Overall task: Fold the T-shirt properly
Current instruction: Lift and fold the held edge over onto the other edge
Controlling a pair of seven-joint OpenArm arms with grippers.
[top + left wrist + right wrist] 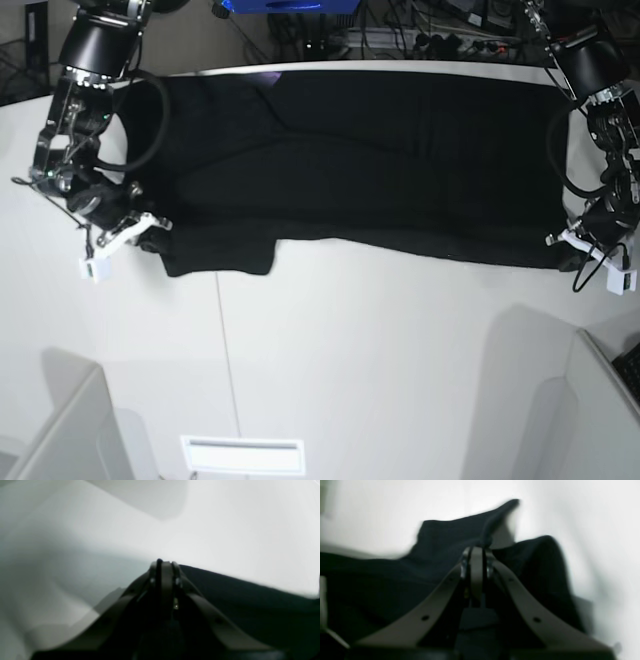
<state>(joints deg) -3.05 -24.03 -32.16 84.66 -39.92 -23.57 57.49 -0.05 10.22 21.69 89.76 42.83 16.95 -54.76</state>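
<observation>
The robot will set the T-shirt's pinched corner down on the black cloth [138,163] next to the right gripper's wrist, toward the edge of the table nearest the robot's base.
The black T-shirt [360,160] lies spread wide across the far half of the white table [380,350], plain side up. My right gripper [148,232] is at its near left corner, by the sleeve. In the right wrist view that gripper [479,548] is shut, with a fold of the T-shirt [440,545] pinched and rising above the tips. My left gripper [566,250] sits at the shirt's near right corner. Seen from the left wrist, it [163,563] is shut with a sliver of dark cloth between the tips, and the T-shirt [250,610] stretches off to the right.
Cables and equipment [440,30] crowd the strip behind the table's far edge. White partition panels stand at the front left [60,430] and front right [600,410]. A white slotted plate [240,455] sits at the table's near edge.
</observation>
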